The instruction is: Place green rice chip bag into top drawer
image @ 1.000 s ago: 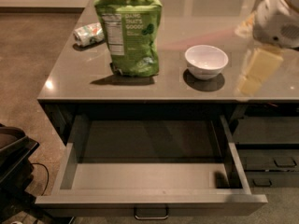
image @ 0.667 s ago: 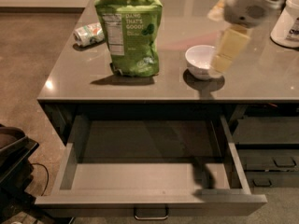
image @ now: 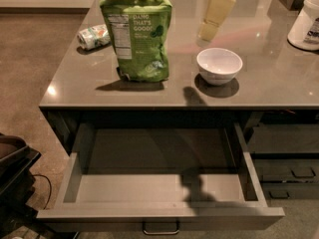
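Note:
My gripper needs to grip the green rice chip bag on the middle of the top edge (image: pixel 144 1), to be lifted toward the top drawer.
The green rice chip bag (image: pixel 139 36) stands upright on the grey counter (image: pixel 269 88), left of centre, with white lettering and a nutrition panel facing me. The top drawer (image: pixel 159 183) is pulled open below the counter; its pale grey inside holds nothing, and its bar handle (image: pixel 160 229) shows at the bottom edge. My gripper (image: pixel 213 16) hangs down from the top edge, above the counter, to the right of the bag and behind the bowl. It does not touch the bag.
A white bowl (image: pixel 219 65) sits right of the bag. A crushed green-white can (image: pixel 93 36) lies at the left of the counter. A white jar (image: pixel 306 21) stands at the far right. Smaller dark drawers (image: pixel 286 171) are at lower right. A dark object (image: pixel 12 178) is on the floor at left.
My gripper has moved left and farther back across the counter, from the right edge past the bowl toward the bag. The bag, bowl and drawer have not moved.

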{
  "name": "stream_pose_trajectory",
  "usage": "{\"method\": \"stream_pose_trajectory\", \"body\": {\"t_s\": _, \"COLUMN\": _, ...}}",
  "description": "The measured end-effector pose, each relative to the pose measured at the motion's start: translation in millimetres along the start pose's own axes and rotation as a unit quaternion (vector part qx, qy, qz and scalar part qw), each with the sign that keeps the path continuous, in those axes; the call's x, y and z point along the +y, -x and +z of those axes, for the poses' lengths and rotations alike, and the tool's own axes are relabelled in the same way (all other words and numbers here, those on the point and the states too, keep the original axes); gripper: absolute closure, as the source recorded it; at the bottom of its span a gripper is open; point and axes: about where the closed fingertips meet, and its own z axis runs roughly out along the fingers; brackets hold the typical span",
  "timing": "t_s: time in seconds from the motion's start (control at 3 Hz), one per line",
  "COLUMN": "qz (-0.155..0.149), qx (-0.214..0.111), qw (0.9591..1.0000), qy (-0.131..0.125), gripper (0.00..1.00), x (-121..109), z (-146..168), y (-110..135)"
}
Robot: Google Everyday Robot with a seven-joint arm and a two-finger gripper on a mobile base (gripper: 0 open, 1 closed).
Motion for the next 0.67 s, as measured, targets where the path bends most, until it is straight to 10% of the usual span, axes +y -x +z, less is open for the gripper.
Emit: {"method": "stream_pose_trajectory", "body": {"t_s": 0.67, "qz": 0.012, "qx": -0.044, "qw": 0.9983, "qy": 0.037, "gripper": 0.0, "x": -8.5, "z": 39.0, "y": 5.6}}
